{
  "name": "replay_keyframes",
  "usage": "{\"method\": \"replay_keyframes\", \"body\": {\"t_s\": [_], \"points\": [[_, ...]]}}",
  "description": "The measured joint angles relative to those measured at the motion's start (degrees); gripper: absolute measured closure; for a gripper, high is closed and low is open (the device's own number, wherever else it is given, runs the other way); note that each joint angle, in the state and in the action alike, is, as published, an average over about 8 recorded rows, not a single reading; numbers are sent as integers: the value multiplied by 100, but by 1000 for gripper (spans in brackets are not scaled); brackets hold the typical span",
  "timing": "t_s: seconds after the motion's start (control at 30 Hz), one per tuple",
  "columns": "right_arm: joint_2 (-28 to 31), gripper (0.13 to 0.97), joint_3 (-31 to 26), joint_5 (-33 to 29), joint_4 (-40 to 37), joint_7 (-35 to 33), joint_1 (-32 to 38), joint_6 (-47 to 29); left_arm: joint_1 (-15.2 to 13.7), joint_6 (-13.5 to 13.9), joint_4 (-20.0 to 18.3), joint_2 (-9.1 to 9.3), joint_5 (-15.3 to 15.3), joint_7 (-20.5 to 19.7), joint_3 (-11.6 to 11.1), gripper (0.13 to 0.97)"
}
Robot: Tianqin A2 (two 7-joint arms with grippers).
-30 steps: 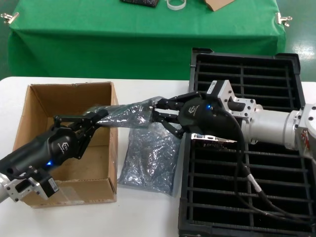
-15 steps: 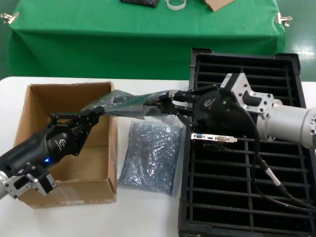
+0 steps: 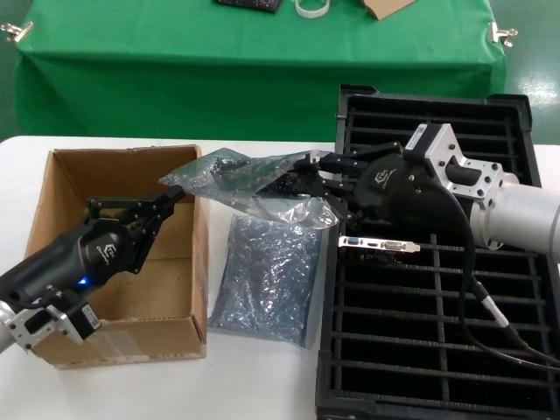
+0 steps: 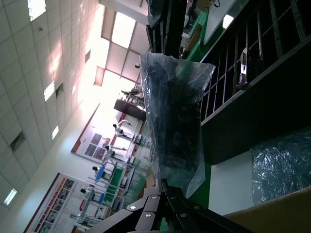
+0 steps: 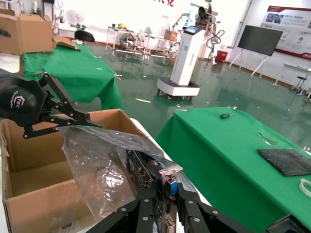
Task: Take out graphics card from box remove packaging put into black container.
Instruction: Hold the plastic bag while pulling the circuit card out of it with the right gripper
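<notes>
The card sits mostly inside the bag while my left gripper pinches only the bag's far corner, so that gripper should open and grip the bag (image 3: 201, 179) nearer the card before my right gripper pulls the card out.
The graphics card (image 3: 278, 185) hangs in the air between my two grippers, most of it still inside the packaging (image 3: 214, 179), a crinkly translucent bag. My right gripper (image 3: 317, 178) is shut on the card's bracket end, where the blue port (image 5: 171, 186) shows between its fingers. My left gripper (image 3: 172, 199) is shut on the bag's far corner, above the right wall of the brown box (image 3: 199, 236). The bagged card (image 4: 175, 121) runs roughly level from the left gripper (image 4: 163, 182) across to the right gripper. The black container (image 3: 437, 350) lies under my right arm.
An empty antistatic bag (image 3: 267, 280) lies flat on the white table between box and container. Another card (image 3: 381, 244) stands in one of the container's slots. A green-covered table (image 3: 262, 70) runs across behind. The box's inside looks empty.
My right gripper has drawn back to the right toward the container with the card's end. The bag has lifted and spread out between the grippers. The left gripper has hardly moved.
</notes>
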Motion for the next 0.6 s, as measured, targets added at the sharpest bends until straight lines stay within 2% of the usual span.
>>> {"method": "replay_keyframes", "body": {"t_s": [0.4, 0.6], "points": [[-79, 891, -17, 181, -258, -226, 123, -104, 57, 84, -365, -199, -35, -36, -20, 945], [-158, 891, -44, 258, -451, -360, 216, -155, 44, 75, -405, -216, 8, -52, -8, 921]]}}
